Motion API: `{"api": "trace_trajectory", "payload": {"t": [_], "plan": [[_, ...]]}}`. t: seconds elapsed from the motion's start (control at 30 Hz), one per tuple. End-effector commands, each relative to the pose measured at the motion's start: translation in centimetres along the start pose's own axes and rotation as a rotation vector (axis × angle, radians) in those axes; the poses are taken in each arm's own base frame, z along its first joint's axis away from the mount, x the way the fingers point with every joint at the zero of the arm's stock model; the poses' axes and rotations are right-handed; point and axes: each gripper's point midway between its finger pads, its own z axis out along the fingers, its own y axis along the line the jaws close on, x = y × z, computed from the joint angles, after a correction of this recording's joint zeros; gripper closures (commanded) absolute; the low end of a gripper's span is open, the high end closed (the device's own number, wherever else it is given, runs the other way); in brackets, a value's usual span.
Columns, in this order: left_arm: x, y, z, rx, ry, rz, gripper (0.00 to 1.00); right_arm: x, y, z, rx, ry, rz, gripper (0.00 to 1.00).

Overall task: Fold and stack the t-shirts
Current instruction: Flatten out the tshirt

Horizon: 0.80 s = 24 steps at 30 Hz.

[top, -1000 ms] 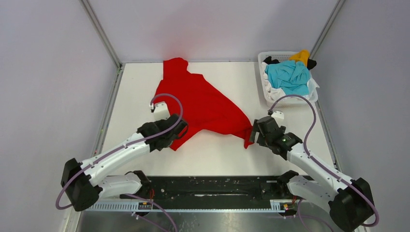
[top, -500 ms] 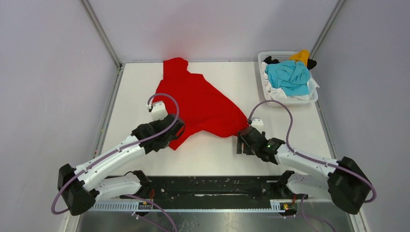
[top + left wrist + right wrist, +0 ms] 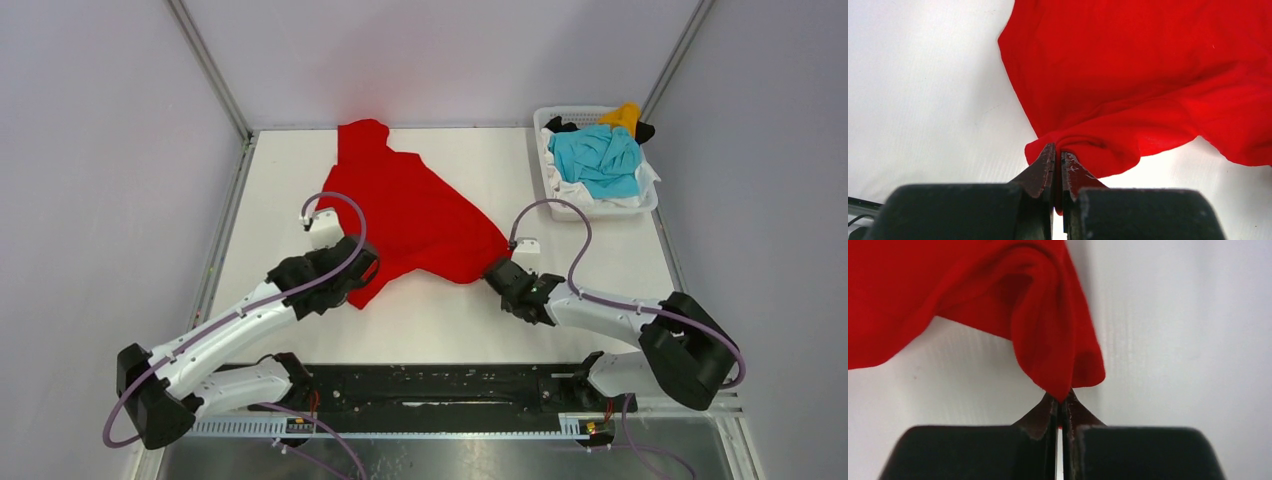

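I need to release the red t-shirt's corner from my left gripper just short of the shirt's far tip (image 3: pixel 368 174), near the table's back edge.
A large red t-shirt (image 3: pixel 405 205) lies spread and rumpled on the white table, running from the back centre toward both arms. My left gripper (image 3: pixel 355 280) is shut on the shirt's near-left corner, and cloth (image 3: pixel 1088 150) bunches between the pinched fingers. My right gripper (image 3: pixel 497 272) is shut on the near-right corner, where a pointed fold (image 3: pixel 1058 375) enters the closed fingers. Other t-shirts, turquoise (image 3: pixel 598 158), yellow-orange (image 3: pixel 625 114), black and white, are heaped in the basket.
A white plastic basket (image 3: pixel 549 195) stands at the back right by the wall. Grey walls with metal frame posts close in the table on three sides. The black base rail (image 3: pixel 440 385) runs along the near edge.
The right arm dropped lower and reached left to the shirt's near-right corner, and its gripper went from open to shut on it. The left gripper stayed shut, shifting slightly.
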Motion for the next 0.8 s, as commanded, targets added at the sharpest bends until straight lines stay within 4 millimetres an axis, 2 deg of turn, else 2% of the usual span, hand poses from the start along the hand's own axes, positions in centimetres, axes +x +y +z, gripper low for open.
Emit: {"api": "trace_trajectory", "payload": {"t": [0.0,0.1,0.23,0.33,0.43,0.5,0.6,0.67,0.77], "plan": [[-4.4,0.0,-2.4,0.023,-0.104,-0.062,1.0,-4.3,-2.4,-2.7,0.132,-0.132,0.023,1.0],[-8.4,0.8,-5.1,0.026,-0.204,-0.106,1.0,-7.9,-4.2,-6.3,0.164,-0.243,0.039,1.0],[-14.6,1.9,-10.5,0.09,-0.353,-0.186,1.0,-13.7,-4.9,-12.7,0.06,-0.425,0.071,1.0],[-19.3,2.7,-15.7,0.201,-0.458,-0.252,1.0,-17.7,-5.1,-18.3,-0.071,-0.564,0.087,1.0],[-22.7,2.0,-21.8,0.45,-0.538,-0.245,1.0,-20.7,-4.6,-24.5,-0.265,-0.683,0.061,1.0],[-24.8,2.1,-26.3,0.614,-0.628,-0.235,1.0,-21.9,-4.8,-28.4,-0.367,-0.741,0.047,1.0],[-27.0,3.4,-32.7,0.81,-0.747,-0.234,1.0,-23.0,-5.4,-34.2,-0.507,-0.805,0.001,1.0],[-27.8,3.9,-36.6,0.939,-0.811,-0.206,1.0,-23.1,-5.5,-37.0,-0.584,-0.823,-0.037,1.0],[-28.1,4.6,-41.4,1.101,-0.872,-0.159,1.0,-23.0,-6.3,-41.0,-0.691,-0.856,-0.059,1.0]]}}
